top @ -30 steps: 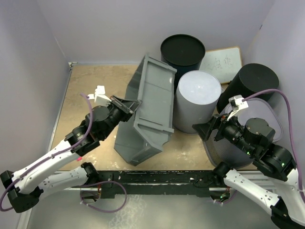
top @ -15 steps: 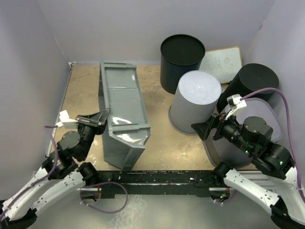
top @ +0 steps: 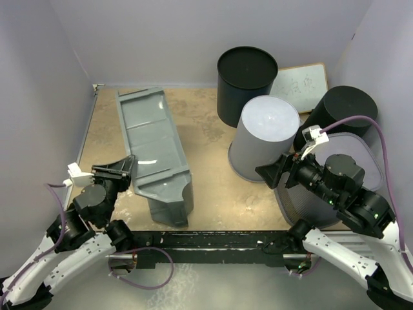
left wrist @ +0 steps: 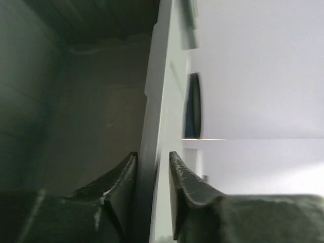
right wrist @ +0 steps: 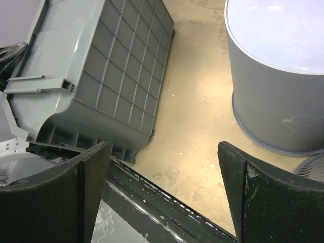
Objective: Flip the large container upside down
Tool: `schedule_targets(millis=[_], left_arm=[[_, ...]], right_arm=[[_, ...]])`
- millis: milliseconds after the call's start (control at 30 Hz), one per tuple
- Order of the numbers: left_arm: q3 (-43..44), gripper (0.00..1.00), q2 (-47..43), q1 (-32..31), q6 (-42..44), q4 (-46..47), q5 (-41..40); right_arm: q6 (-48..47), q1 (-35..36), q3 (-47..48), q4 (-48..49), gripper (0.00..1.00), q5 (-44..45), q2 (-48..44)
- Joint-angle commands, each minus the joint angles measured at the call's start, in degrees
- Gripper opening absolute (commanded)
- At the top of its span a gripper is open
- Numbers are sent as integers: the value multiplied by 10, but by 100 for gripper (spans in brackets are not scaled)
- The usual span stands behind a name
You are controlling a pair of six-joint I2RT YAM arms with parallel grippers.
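The left gripper sits low at the open side of the crate, where the crate must tip down, so it should open and grab the crate's upper rim (top: 127, 137) from above.
The large container (top: 151, 139) is a dark grey ribbed crate standing tilted on one long side at the left of the table. Its grid underside faces right in the right wrist view (right wrist: 116, 66). My left gripper (top: 126, 169) is opening on the crate's near-left rim. In the left wrist view the two fingers (left wrist: 121, 182) stand apart around that thin rim (left wrist: 157, 126), loosening. My right gripper (top: 268, 173) is open and empty, well to the right of the crate. It hovers over bare table in its own view (right wrist: 162, 152).
A round light grey bin (top: 268, 132) stands upside down at centre right. Two dark cylinders (top: 247, 71) (top: 342, 110) and a whiteboard (top: 300, 84) are behind it. A grey mesh basket (top: 303, 203) sits under my right arm. Walls close in on three sides. A black rail (top: 213, 242) runs along the front.
My left gripper has pulled back toward the near left with the rim in it. The crate has swung left, away from the light grey bin, and tipped further over. The right arm barely moved.
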Motion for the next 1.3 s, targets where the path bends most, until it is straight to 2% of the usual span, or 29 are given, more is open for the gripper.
schedule_targets(millis=[0,67,167,367,500,633,767,867,1067,1267], left_arm=[[31,34,24,0,-5,-102,-29],[46,44,33,0,6,-112,-34],[84,51,69,0,35,-127,-36],[228,65,191,0,74,-244,-71],[290,68,237,0,134,-271,-89],[358,69,322,0,156,-358,-124],[388,66,379,0,188,-385,-136],[390,57,403,0,215,-379,-133],[394,40,435,0,214,-413,-138],[382,37,413,0,216,-403,-130]], right_arm=[[-2,0,10,25,89,-3,3],[-2,1,9,26,89,-2,3],[-2,0,8,27,88,-2,4],[-3,1,3,30,89,-3,3],[-2,1,-1,27,89,2,-4],[-2,1,-4,25,89,4,-10],[-2,0,-2,21,89,4,-13],[-1,1,-1,15,89,7,-16],[0,1,2,3,89,9,-25],[0,1,-3,14,89,6,-20]])
